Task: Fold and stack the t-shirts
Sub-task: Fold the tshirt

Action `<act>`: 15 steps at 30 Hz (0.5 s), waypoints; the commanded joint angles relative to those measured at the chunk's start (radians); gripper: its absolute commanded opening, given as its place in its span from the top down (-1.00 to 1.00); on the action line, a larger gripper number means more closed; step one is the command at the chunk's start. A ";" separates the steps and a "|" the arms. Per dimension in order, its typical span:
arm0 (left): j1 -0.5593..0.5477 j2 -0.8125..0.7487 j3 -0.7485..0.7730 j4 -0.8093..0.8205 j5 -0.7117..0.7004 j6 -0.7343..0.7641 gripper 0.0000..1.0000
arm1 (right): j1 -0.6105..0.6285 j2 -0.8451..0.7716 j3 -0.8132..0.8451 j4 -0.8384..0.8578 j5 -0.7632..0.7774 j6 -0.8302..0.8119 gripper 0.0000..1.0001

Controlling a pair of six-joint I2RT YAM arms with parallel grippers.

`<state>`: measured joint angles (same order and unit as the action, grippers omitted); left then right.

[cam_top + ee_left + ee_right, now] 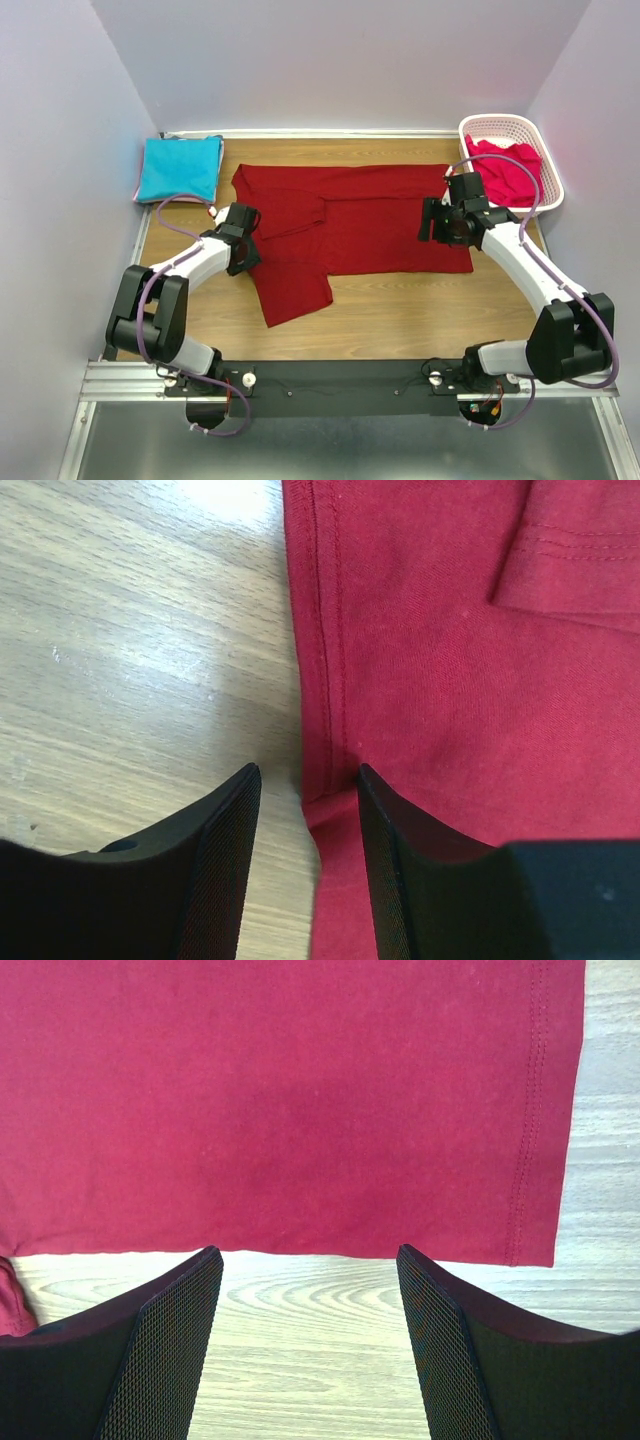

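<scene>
Next, my right gripper grabs the dark red t-shirt at the near corner of its bottom hem (pixel 470 271) (pixel 546 1259).
The dark red t-shirt (pixel 370 215) lies spread flat across the wooden table, with one sleeve (pixel 290 290) sticking out toward the near edge. My left gripper (pixel 243 245) is open at the shirt's left side. In the left wrist view (pixel 305 780) its jaws straddle the hemmed edge of the red cloth (pixel 450 660). My right gripper (pixel 432 222) is open over the shirt's right end. In the right wrist view (pixel 308 1255) it sits over bare wood just off the cloth's edge (pixel 280 1100). The turquoise t-shirt (pixel 180 168) lies folded at the back left. The pinkish-red t-shirt (pixel 505 170) is bunched in the basket.
The white latticed basket (pixel 500 122) stands in the back right corner. Lilac walls close in the table on the left, back and right. Bare wood (pixel 400 310) shows between the shirt and the arm bases.
</scene>
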<state>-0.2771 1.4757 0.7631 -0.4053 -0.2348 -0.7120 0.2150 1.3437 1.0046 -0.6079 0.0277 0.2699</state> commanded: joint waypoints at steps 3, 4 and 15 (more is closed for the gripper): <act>-0.008 0.055 0.010 0.023 0.012 0.006 -0.01 | 0.000 0.000 -0.029 -0.003 0.015 0.022 -0.57; -0.008 0.067 0.010 0.023 0.014 0.012 0.12 | 0.000 0.000 -0.032 -0.003 0.029 0.026 -0.57; -0.010 -0.031 -0.025 -0.006 0.043 0.046 1.00 | -0.049 0.029 -0.122 -0.009 0.228 0.166 -0.41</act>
<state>-0.2810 1.4910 0.7654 -0.3767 -0.2161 -0.6773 0.2070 1.3579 0.9310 -0.6071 0.1543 0.3542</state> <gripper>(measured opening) 0.009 0.735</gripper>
